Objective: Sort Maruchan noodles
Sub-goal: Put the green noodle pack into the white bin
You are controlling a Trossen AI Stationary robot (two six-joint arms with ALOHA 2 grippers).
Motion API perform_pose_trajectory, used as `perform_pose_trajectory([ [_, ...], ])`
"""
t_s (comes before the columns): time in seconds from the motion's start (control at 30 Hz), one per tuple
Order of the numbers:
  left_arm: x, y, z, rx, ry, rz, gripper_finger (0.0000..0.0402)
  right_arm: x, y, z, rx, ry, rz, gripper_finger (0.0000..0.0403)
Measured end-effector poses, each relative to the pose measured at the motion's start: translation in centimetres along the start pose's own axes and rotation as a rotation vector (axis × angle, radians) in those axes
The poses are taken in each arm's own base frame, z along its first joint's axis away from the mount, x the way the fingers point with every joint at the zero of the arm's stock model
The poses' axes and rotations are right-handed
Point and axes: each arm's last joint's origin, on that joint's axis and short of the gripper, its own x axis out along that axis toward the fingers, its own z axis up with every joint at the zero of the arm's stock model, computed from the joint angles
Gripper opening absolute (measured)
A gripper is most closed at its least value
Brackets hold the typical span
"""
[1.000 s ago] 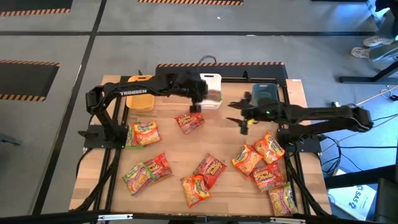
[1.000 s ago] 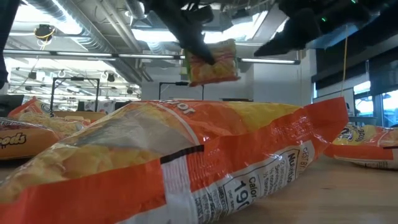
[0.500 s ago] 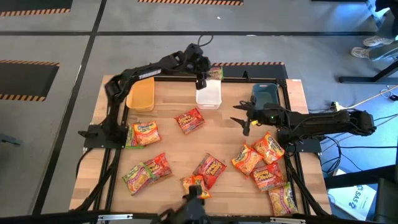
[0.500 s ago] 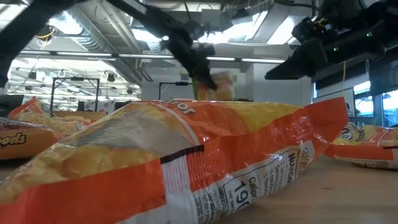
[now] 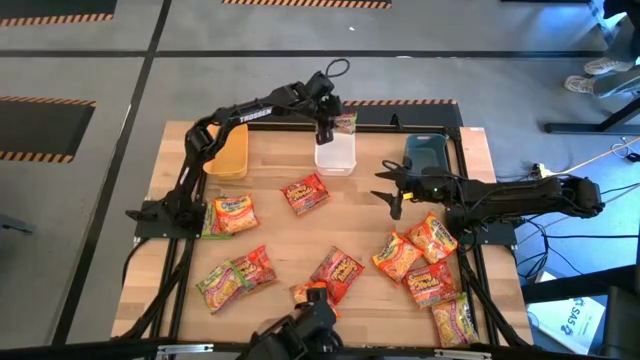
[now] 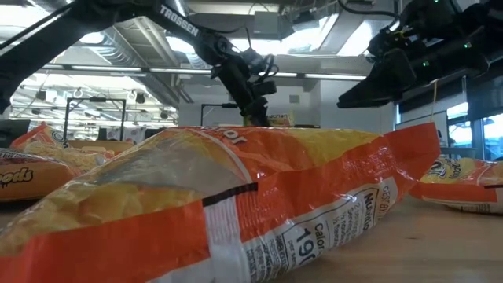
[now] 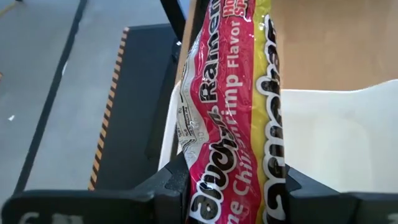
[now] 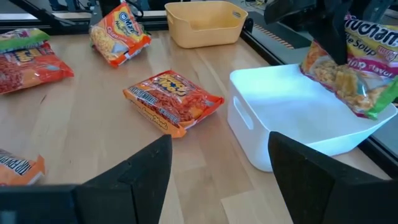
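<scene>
Next, I let go of the green-pink Maruchan packet with my left gripper inside the white bin (image 5: 338,132) (image 7: 217,155), against its far side.
My left gripper (image 5: 327,124) reaches to the table's far edge and is shut on a green-pink Maruchan packet (image 5: 346,122), above the far rim of the white bin (image 5: 335,158). The right wrist view shows that packet (image 8: 348,71) hanging over the white bin (image 8: 286,115). My right gripper (image 5: 390,192) hovers open over the table, just near of the dark grey bin (image 5: 425,153), touching nothing. Several orange, red and green-pink packets lie flat on the wooden table, among them an orange one (image 5: 305,193) at the middle. My left gripper pinches the green-pink packet between its two fingers (image 7: 171,186), on its upper end (image 7: 230,180). The fingers come from above, pointing down. The packet hangs tilted below them, lifted clear, over the white bin's far wall (image 8: 373,127).
The yellow bin (image 5: 227,155) stands at the far left. Packets cluster at the near right (image 5: 420,262) and near left (image 5: 235,275), with one by the left arm's base (image 5: 233,213). A dark shape (image 5: 300,335) shows at the near edge. A large orange packet (image 6: 236,196) fills the low view.
My left gripper has carried the green-pink packet toward the table's far edge, from above the table near the white bin to over that bin's far rim. A dark shape has come into view at the near edge.
</scene>
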Motion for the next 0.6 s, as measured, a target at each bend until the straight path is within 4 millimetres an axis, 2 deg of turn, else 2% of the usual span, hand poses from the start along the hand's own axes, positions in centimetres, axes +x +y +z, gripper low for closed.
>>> perform_pose_trajectory([
  [0.6, 0.20, 0.31, -0.65, -0.016, 0.038, 0.012, 0.0106, 0.00, -0.03, -0.01, -0.004, 0.001, -0.010, 0.0250],
])
